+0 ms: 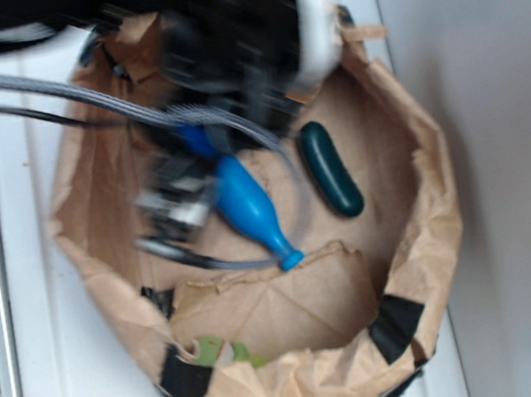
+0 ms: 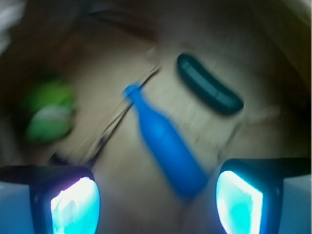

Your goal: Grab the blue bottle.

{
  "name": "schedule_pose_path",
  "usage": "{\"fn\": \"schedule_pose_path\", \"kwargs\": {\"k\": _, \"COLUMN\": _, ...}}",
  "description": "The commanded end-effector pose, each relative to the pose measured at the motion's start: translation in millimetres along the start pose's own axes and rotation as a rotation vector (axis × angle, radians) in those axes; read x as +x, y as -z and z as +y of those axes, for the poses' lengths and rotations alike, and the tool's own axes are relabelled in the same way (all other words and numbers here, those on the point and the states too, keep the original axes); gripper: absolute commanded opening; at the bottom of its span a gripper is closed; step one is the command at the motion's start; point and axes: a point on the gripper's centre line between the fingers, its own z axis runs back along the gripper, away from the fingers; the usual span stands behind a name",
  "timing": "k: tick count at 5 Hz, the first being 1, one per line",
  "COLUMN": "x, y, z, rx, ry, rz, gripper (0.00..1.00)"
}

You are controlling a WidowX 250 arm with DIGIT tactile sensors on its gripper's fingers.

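The blue bottle should next be gripped by my gripper, which will go to it and close on the middle of its body (image 1: 239,194) (image 2: 164,141), just before it narrows toward its cap.
The blue bottle (image 1: 247,206) lies on its side on the floor of a brown paper container, cap pointing toward the near rim. In the wrist view the blue bottle (image 2: 168,146) runs diagonally, and its wide base reaches down between my fingers, closer to the right finger (image 2: 239,197). My gripper (image 2: 157,200) is open, with a wide gap and nothing clamped. From the exterior camera the gripper (image 1: 173,206) is a dark blur just left of the bottle's body, inside the container. Both views are motion-blurred.
A dark teal capsule (image 1: 330,168) lies right of the bottle, also visible in the wrist view as the capsule (image 2: 209,84). A green object (image 2: 48,109) sits beyond a torn paper flap (image 1: 269,296). The crumpled paper wall (image 1: 428,167) rings everything. Cables (image 1: 36,92) trail from the arm.
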Motion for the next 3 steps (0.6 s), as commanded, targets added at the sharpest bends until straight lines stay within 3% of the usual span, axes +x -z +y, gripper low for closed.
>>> {"fn": "schedule_pose_path", "kwargs": {"k": 1, "x": 22, "y": 23, "z": 3, "rx": 0.100, "ry": -0.025, "rz": 0.031, "gripper": 1.00}}
{"fn": "schedule_pose_path", "kwargs": {"k": 3, "x": 27, "y": 58, "z": 1, "rx": 0.102, "ry": 0.027, "rz": 0.096, "gripper": 1.00}}
